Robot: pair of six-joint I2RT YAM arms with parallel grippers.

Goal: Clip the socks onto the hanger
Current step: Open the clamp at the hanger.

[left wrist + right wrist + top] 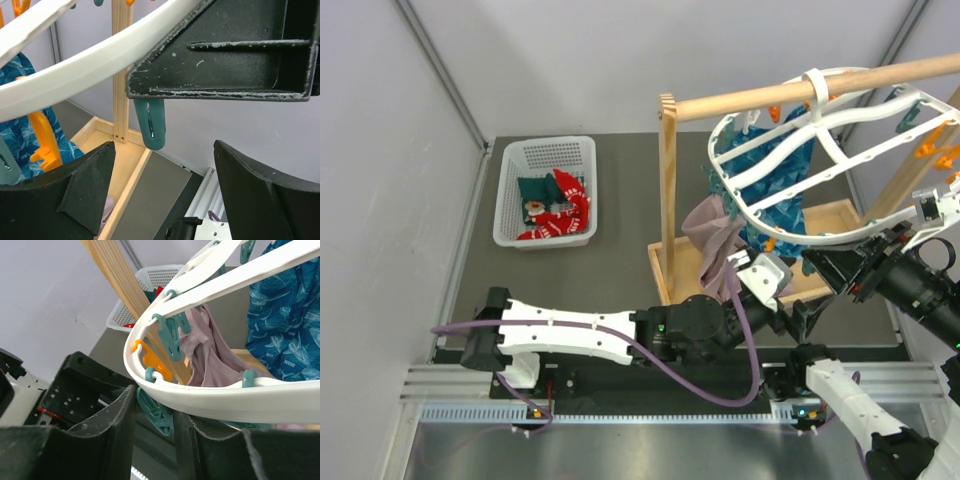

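Observation:
I should open and pinch the clip upright (149, 396) before my left gripper fetches the socks, because the teal clip sits slanted between my right gripper's fingers.
The socks, red (565, 213) and dark green (534, 190), lie in the white basket (510, 200) at the far left. The hanger (775, 165), a white oval frame with orange and teal clips, hangs from the wooden rod. My right gripper (155, 407) is under the hanger's near rim (210, 400), shut on a hanging teal clip (159, 415). My left gripper (162, 150) is open and empty just below the rim (75, 70), with the same teal clip (150, 125) above the gap between its fingers. In the top view both grippers, left (767, 272) and right (817, 268), meet at the hanger's front edge.
A wooden rod-and-tray stand (668, 200) carries the hanger. A teal-blue patterned cloth (785, 195) and a mauve-grey cloth (712, 240) hang clipped to the frame. The wooden tray (100, 140) lies beneath. Grey walls enclose the table.

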